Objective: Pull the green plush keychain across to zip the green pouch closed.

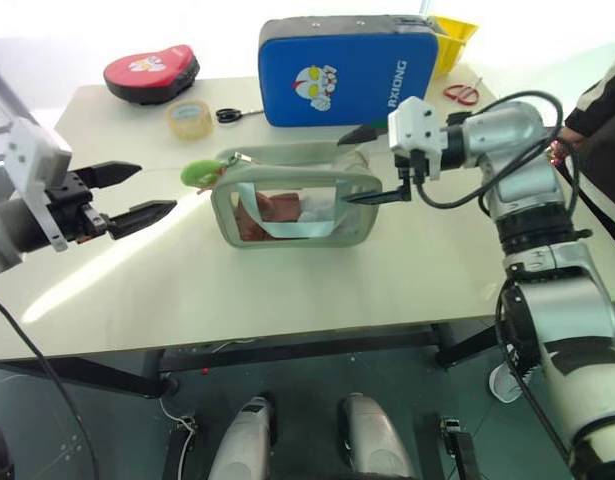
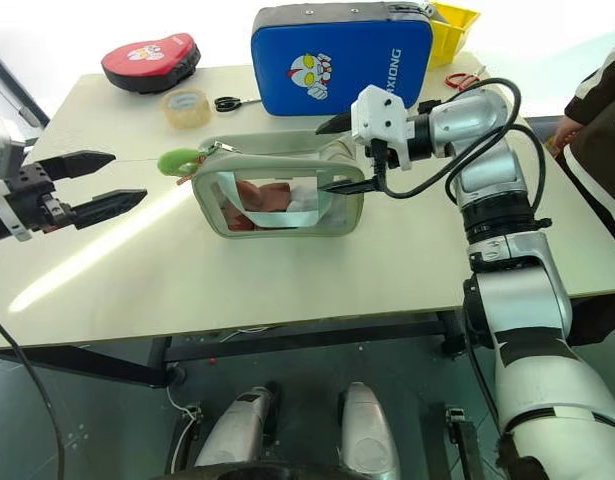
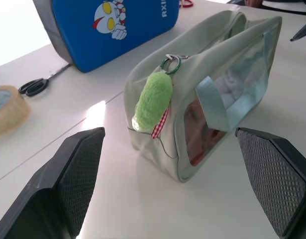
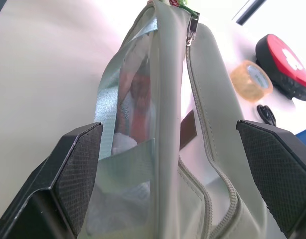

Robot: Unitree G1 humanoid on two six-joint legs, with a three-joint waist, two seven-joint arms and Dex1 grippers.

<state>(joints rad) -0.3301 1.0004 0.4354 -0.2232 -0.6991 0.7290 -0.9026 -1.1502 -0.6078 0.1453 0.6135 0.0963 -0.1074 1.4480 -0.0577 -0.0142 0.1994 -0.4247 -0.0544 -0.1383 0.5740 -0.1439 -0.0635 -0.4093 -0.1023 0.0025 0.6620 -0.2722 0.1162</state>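
Observation:
The green plush keychain dangles over the end of the pouch, so the robot's left gripper needs to set it on top of the pouch while the right gripper pinches the front rim [image 1: 361, 179].
The green pouch [image 1: 292, 205] stands mid-table, its clear window facing me. Its top gapes along most of its length. The green plush keychain [image 1: 199, 173] hangs from the zipper pull at the pouch's left end and shows close up in the left wrist view [image 3: 153, 102]. My left gripper [image 1: 153, 190] is open a short way left of the keychain, pointing at it without touching. My right gripper [image 1: 345, 168] is open with one finger on each side of the pouch's right end [image 4: 167, 149], holding nothing.
A blue cartoon case [image 1: 347, 68] stands behind the pouch. A tape roll [image 1: 189, 117], black scissors [image 1: 232, 115] and a red case [image 1: 151, 72] lie at the back left. Red scissors [image 1: 463, 94] and a yellow bin [image 1: 455, 40] are at the back right. A person [image 1: 599, 105] stands by the right edge.

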